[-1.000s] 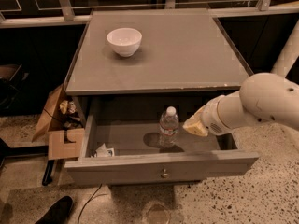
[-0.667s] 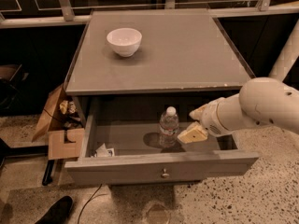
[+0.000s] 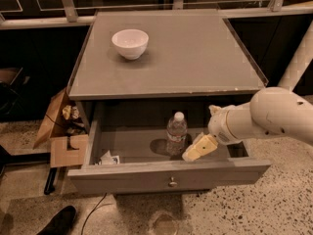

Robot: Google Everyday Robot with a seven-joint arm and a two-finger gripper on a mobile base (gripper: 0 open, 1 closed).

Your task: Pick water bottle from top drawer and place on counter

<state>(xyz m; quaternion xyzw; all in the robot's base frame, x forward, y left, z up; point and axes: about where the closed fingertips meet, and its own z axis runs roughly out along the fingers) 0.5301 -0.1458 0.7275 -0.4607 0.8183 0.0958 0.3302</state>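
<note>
The water bottle's upper body (image 3: 177, 128) is just below its white cap. My gripper will close on it there.
The water bottle (image 3: 176, 133) stands upright in the middle of the open top drawer (image 3: 146, 177); it is clear, with a white cap. My gripper (image 3: 199, 131) is inside the drawer just right of the bottle and apart from it. Its cream fingers (image 3: 199, 149) are spread open and hold nothing. The white arm (image 3: 274, 119) reaches in from the right over the drawer's corner. The grey counter (image 3: 195, 53) lies above the drawer.
A white bowl (image 3: 130, 43) sits at the counter's back left. A crumpled white scrap (image 3: 108, 158) lies in the drawer's front left corner. An open cardboard box (image 3: 61, 136) stands on the floor to the left, a dark shoe (image 3: 58, 222) at the bottom left.
My gripper has moved lower and a little closer to the bottle, and its fingers have spread apart. The bottle has not moved.
</note>
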